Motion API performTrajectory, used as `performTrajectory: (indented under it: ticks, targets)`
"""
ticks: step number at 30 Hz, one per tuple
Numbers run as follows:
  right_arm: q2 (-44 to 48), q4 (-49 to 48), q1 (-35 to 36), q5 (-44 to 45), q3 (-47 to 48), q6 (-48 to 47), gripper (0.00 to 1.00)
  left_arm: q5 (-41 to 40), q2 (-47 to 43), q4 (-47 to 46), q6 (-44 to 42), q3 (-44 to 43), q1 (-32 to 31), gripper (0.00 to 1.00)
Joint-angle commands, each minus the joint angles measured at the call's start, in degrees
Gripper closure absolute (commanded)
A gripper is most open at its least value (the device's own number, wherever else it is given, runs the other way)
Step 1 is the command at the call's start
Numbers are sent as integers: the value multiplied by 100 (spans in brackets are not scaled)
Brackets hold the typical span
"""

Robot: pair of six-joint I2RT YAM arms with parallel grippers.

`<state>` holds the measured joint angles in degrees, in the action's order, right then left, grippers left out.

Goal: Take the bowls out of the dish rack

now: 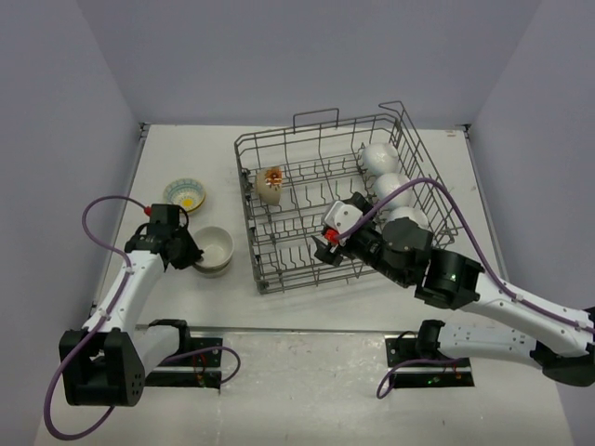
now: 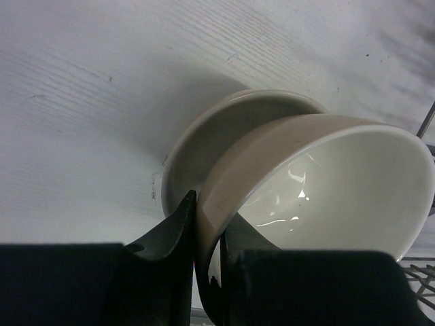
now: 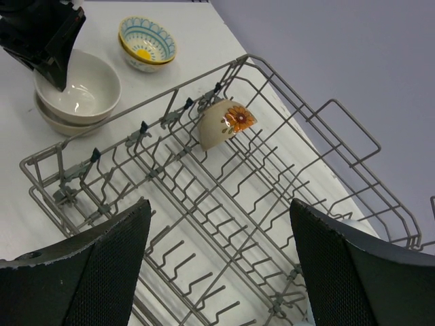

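The robot's left gripper should release the white bowl inside the lower white bowl (image 1: 212, 253) (image 2: 259, 183) on the table next to the dish rack.
The grey wire dish rack (image 1: 297, 246) stands in the middle of the table. It holds a cream bowl with an orange flower (image 1: 271, 185) at its far left and three white bowls (image 1: 390, 189) in a row on its right side. My left gripper (image 1: 191, 251) is shut on the rim of a white bowl (image 2: 326, 183), which is held tilted just above a second white bowl (image 2: 217, 136) on the table left of the rack. My right gripper (image 1: 325, 246) is open and empty above the rack's near part (image 3: 224, 197); the flower bowl (image 3: 224, 123) lies ahead of it.
A teal-rimmed bowl with a yellow centre (image 1: 185, 194) sits on the table behind the second white bowl (image 3: 78, 92), on top of another bowl (image 3: 146, 42). The rack's raised handle loops and tines stand around my right gripper. Walls close off the far and side edges.
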<state>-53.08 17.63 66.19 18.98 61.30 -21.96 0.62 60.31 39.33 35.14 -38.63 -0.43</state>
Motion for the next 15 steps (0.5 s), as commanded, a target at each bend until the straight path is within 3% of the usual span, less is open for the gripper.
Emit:
performTrajectory:
  ticks: [1, 11, 13, 15]
  targets:
    - [157, -190, -1, -114, -65, -19, 17, 70, -28, -347, 134, -57, 43, 85]
    - [158, -190, -10, -184, -65, -37, 16, 166, -116, -180, 108, -197, 43, 67]
    - [131, -190, -19, -176, -57, -37, 16, 175, -143, -101, 108, -267, 43, 69]
    - [70, -190, -80, -202, -39, 33, 16, 149, -213, 38, 125, -329, 43, 82]
